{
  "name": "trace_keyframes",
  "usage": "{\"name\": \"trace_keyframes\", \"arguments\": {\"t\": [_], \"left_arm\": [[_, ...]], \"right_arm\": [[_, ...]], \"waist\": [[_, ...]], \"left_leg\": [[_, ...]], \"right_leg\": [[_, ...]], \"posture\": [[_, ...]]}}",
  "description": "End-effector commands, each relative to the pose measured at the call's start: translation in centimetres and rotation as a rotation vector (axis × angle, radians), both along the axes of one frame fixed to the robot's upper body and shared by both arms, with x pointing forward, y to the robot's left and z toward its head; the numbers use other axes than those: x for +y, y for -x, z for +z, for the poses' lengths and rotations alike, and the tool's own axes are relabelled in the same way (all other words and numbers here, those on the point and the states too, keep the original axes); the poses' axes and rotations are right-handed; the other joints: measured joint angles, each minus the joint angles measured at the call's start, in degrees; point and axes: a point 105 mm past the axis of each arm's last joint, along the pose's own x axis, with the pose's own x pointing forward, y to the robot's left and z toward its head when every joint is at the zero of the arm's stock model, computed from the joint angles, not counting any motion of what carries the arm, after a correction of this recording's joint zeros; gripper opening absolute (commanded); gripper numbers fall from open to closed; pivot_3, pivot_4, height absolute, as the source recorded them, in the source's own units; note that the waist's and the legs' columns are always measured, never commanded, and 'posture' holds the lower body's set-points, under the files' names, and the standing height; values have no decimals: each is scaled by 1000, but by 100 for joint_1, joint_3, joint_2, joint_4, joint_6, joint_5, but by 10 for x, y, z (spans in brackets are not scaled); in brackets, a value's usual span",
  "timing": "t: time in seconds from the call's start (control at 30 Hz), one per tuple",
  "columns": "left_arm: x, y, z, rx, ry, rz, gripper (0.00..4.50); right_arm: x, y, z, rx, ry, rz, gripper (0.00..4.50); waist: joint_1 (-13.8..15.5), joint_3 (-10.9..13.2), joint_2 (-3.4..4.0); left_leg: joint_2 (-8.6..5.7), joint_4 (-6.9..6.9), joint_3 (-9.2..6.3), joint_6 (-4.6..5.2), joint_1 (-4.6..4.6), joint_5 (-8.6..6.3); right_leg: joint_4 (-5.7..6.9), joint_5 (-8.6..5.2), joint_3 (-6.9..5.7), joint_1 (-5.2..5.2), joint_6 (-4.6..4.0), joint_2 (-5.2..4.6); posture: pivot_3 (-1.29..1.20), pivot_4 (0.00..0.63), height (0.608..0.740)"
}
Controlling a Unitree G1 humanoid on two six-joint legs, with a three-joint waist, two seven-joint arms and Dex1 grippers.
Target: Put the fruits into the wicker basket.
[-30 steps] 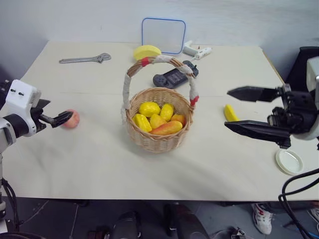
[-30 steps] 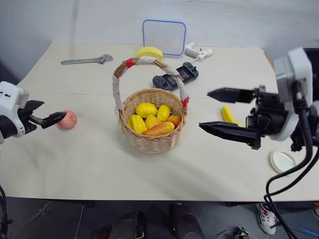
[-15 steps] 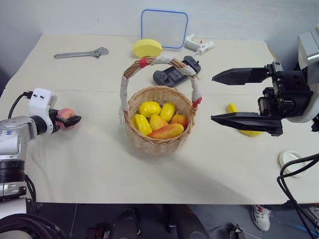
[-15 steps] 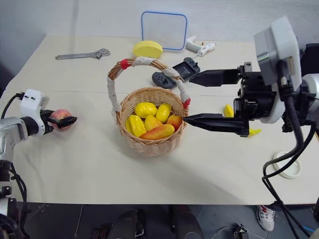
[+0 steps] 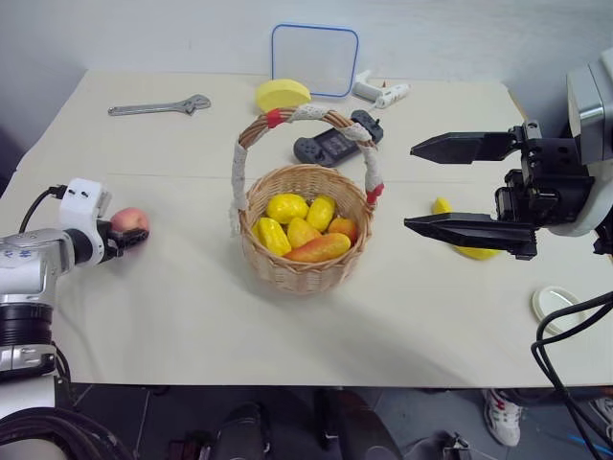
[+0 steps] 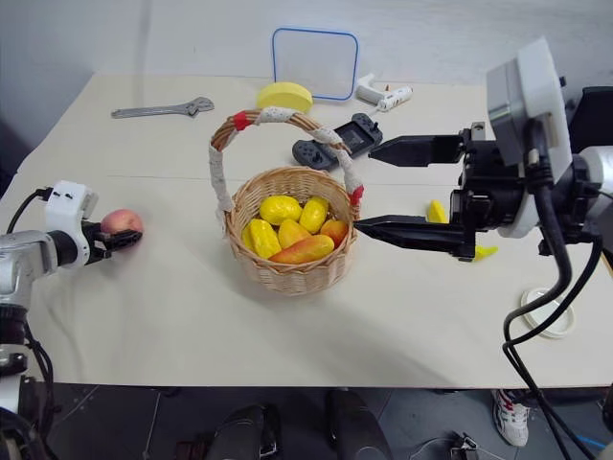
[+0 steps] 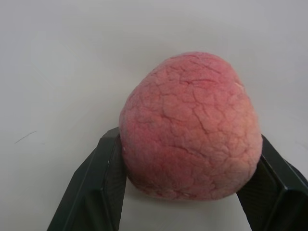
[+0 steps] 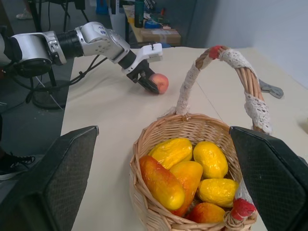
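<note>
The peach will come to rest on the yellow fruits point(image 5: 275, 204), against the side of the wicker basket nearest my left gripper, once that gripper releases it.
A pinkish-red peach point(image 5: 130, 219) lies on the table's left side, and my left gripper point(image 5: 124, 237) is shut on it. In the left wrist view its black fingers point(image 7: 103, 192) press both sides of the peach point(image 7: 190, 127). The wicker basket point(image 5: 303, 275) stands mid-table with its corded handle point(image 5: 305, 115) upright, and several yellow and orange fruits lie inside. My right gripper point(image 5: 410, 188) hovers open just right of the basket, pointing at it, with nothing between its fingers. The yellow banana point(image 5: 472, 252) lies on the table behind that gripper, partly hidden by it.
Along the far side lie a wrench point(image 5: 158, 105), a pale-yellow half-round block point(image 5: 282, 95), a blue-rimmed white lid point(image 5: 314, 57), a white glue gun point(image 5: 380, 92) and a dark game controller point(image 5: 330, 146). A round white lid point(image 5: 556, 305) sits near the right front edge.
My left gripper has come down and forward around the peach and shut on it. The right gripper has stayed open and moved left, towards the basket; the whole picture has shifted.
</note>
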Motion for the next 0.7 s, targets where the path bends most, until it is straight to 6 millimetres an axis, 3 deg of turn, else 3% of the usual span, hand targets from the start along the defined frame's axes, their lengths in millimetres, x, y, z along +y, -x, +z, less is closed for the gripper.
{"name": "trace_keyframes", "arguments": {"t": [0.03,0.1,0.17,0.33,0.53,0.7], "left_arm": [[-8,22,39,-71,35,-150,2631],[-28,44,58,-77,81,-319,2631],[-62,75,75,-63,111,-555,2631],[-123,128,102,-32,211,-937,2631],[-176,103,99,-82,157,-974,2631],[-211,60,97,-134,198,-874,2631]], "right_arm": [[-8,6,11,-61,-18,-35,4500],[-12,7,9,-52,-24,-58,4500],[-17,7,6,-39,-32,-88,4500],[-30,10,-6,26,-45,-152,4500],[-36,35,-20,106,-33,-105,4500],[-32,38,-24,101,-38,-120,4500]], "waist": [[-18,0,-2],[-4,-1,-1],[-3,-1,-4],[52,-1,2],[70,1,17],[17,2,14]], "left_leg": [[4,-1,0,-1,-3,0],[3,-1,-1,-3,-3,-1],[4,-2,-5,-3,-10,-1],[-5,-3,-7,0,13,-3],[-12,-4,-18,10,56,3],[-8,-7,-22,41,94,11]], "right_leg": [[-2,0,0,-3,0,2],[-3,-2,-2,-2,-4,0],[-7,-3,-3,-6,-4,-1],[-12,-6,-7,20,-8,-11],[-10,5,-4,71,9,-1],[-52,32,2,132,27,12]], "posture": [[0,150,740],[0,150,740],[0,150,740],[0,150,740],[0,150,740],[0,150,740]]}}
